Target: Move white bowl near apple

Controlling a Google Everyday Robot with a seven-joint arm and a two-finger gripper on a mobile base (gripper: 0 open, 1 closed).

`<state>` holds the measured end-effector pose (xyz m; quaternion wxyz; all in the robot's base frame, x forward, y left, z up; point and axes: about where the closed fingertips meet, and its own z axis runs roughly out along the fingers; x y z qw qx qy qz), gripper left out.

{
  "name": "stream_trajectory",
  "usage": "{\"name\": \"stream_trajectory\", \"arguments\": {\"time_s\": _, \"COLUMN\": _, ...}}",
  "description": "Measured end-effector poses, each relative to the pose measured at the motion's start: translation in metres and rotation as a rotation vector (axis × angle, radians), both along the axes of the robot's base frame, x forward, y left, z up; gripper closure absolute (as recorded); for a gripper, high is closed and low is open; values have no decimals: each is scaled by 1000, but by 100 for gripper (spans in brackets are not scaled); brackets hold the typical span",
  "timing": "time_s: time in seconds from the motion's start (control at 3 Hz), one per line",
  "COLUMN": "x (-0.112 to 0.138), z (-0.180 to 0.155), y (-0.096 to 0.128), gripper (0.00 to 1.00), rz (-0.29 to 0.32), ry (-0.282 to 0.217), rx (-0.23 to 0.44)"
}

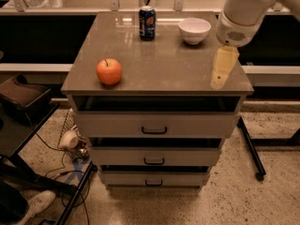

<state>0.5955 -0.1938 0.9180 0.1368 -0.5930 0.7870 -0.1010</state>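
Note:
My gripper is to move next to the near side of the white bowl's rim (195, 33), facing the drawers of the cabinet, and close there.
The white bowl (194, 30) stands upright at the back right of the grey cabinet top (157, 64). The orange-red apple (109, 71) sits near the front left edge. My gripper (221, 70) hangs from the white arm over the right front part of the top, in front of and to the right of the bowl, apart from it. It holds nothing that I can see.
A blue soda can (147, 23) stands at the back middle, left of the bowl. The cabinet has three drawers (154, 125) below. A dark chair (23, 97) and cables (70, 142) lie on the floor at left. A stand leg (251, 146) runs at right.

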Motion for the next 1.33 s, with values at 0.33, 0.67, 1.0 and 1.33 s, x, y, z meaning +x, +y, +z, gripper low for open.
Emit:
{"name": "stream_trajectory", "arguments": {"time_s": 0.33, "x": 50, "z": 2, "y": -11, "gripper": 0, "rz": -41, "ry": -65, "rx": -50}}
{"name": "stream_trajectory", "arguments": {"time_s": 0.67, "x": 107, "z": 8, "y": -28, "gripper": 0, "rz": -76, "ry": -118, "rx": -68}}
{"name": "stream_trajectory", "arguments": {"time_s": 1.0, "x": 107, "z": 7, "y": -27, "gripper": 0, "rz": -75, "ry": -115, "rx": -69}}
{"name": "stream_trajectory", "arguments": {"time_s": 1.33, "x": 128, "z": 3, "y": -24, "gripper": 0, "rz": -50, "ry": -131, "rx": -65}}
